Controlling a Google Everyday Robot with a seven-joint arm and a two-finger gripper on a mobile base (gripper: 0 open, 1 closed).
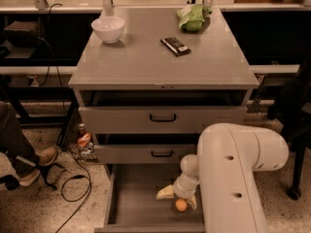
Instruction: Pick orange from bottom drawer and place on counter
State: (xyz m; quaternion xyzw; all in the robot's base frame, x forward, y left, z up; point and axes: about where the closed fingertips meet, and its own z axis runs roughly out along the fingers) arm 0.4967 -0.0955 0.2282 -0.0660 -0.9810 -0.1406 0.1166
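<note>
The robot's gripper will next close around the orange's middle [181, 205], where the orange lies near the front of the open bottom drawer.
The orange [181, 205] lies on the flat grey floor of the open bottom drawer [136, 198], near its front right. My gripper [177, 196] hangs down inside the drawer right over the orange, its pale fingers [164, 192] spread to either side of the fruit and open. My white arm [233, 174] fills the lower right and hides the drawer's right side. The counter [146, 57] is the grey cabinet top above.
On the counter stand a white bowl [108, 28] at the back left, a green bag [192, 17] at the back right and a dark flat packet [175, 45]. Two shallower drawers [163, 117] are partly open above. A person's foot [34, 164] and cables lie on the floor at left.
</note>
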